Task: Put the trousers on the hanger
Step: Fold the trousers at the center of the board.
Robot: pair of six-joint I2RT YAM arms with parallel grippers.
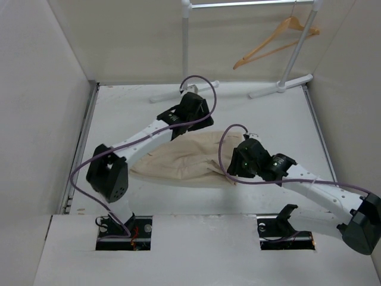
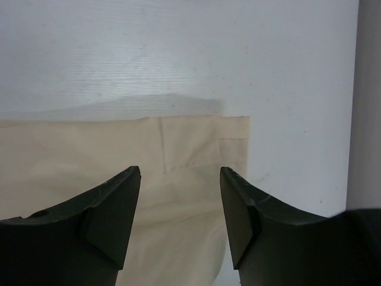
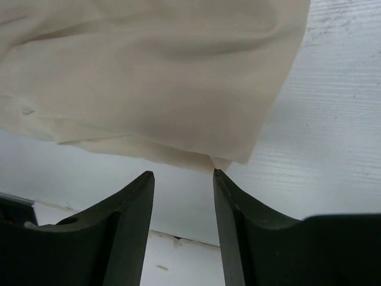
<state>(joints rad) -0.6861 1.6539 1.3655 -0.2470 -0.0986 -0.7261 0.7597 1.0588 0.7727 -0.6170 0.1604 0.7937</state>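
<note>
Next, I take that corner (image 1: 233,182) with my right gripper and pull the trousers flat before they go on the hanger, because folds bunch the trousers beside their near corner.
The beige trousers (image 1: 190,158) lie wrinkled and folded on the white table, between the two arms. My left gripper (image 1: 193,119) hovers over their far edge. In the left wrist view it (image 2: 180,173) is open, with a hemmed corner of the trousers (image 2: 196,143) between and beyond the fingertips. My right gripper (image 1: 238,167) is at their right edge. In the right wrist view it (image 3: 182,174) is open and empty, with the trousers' edge (image 3: 149,71) just ahead of the fingertips. The wooden hanger (image 1: 277,40) hangs on the rack at the far right.
The white metal clothes rack (image 1: 186,47) stands at the back, with its feet (image 1: 280,86) on the table. White walls close in the left, right and back sides. The table's near edge (image 3: 178,238) shows below my right fingers.
</note>
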